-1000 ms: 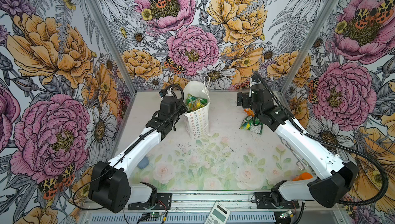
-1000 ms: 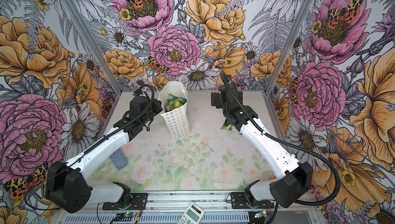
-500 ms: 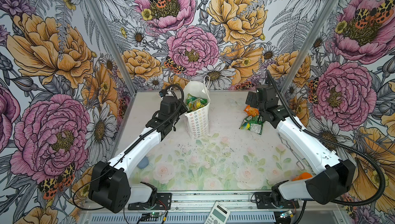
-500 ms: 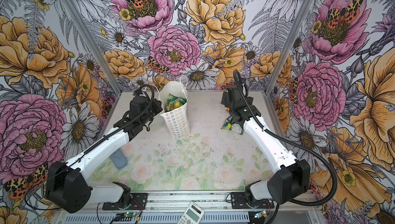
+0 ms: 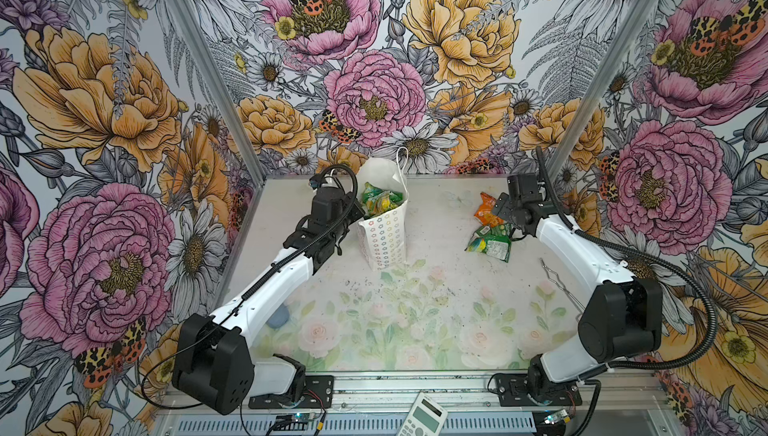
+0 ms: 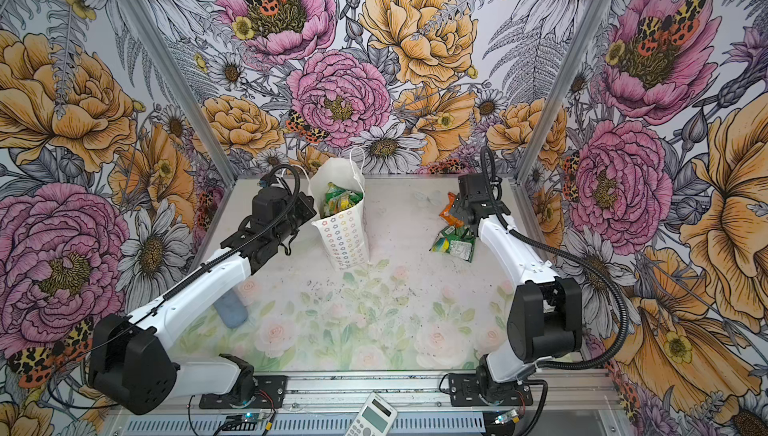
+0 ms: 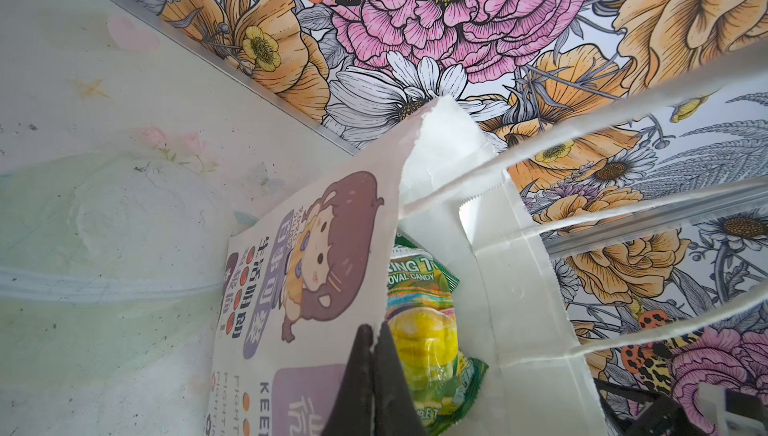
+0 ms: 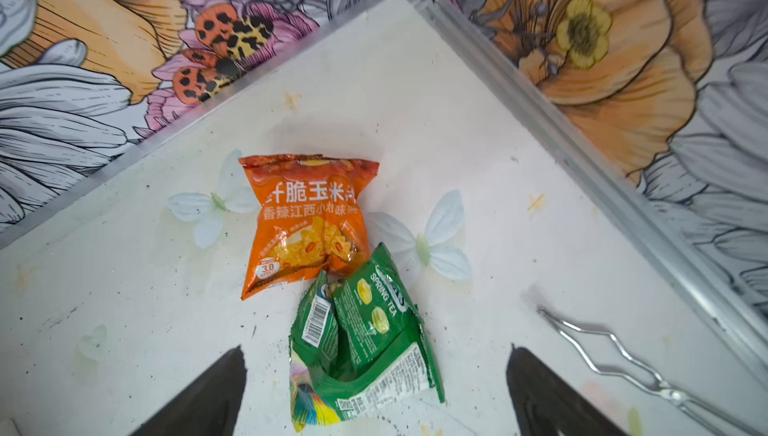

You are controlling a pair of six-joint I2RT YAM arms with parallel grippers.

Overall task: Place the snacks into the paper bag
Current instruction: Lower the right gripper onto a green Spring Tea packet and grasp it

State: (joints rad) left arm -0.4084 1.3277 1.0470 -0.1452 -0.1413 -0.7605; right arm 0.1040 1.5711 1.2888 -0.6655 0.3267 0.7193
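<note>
The robot's right gripper needs to close across the green Spring Tea packet's near half (image 5: 490, 245) (image 8: 364, 367), the part that lies farther from the orange packet.
The white paper bag (image 5: 384, 234) (image 6: 345, 238) stands upright at the back, left of centre, cartoon girl print (image 7: 316, 271) on its broad side. Green and yellow snacks (image 5: 380, 201) (image 7: 424, 330) fill its mouth. My left gripper (image 7: 374, 334) is shut on the bag's top rim, holding it. At the back right an orange packet (image 8: 307, 221) (image 5: 485, 209) lies flat, with one crumpled green packet (image 8: 361, 338) (image 5: 490, 240) touching its near corner. My right gripper (image 8: 376, 348) hovers open above the green packet, a finger on each side, touching nothing.
Thin metal tongs (image 8: 615, 355) (image 5: 561, 288) lie by the right wall near the packets. A blue object (image 6: 230, 309) sits under my left arm. A calculator (image 5: 424, 417) rests on the front rail. The enclosure's back right corner is close behind the packets.
My right arm has swung right and now hangs over the orange and green packets. The left arm and the bag have not moved.
</note>
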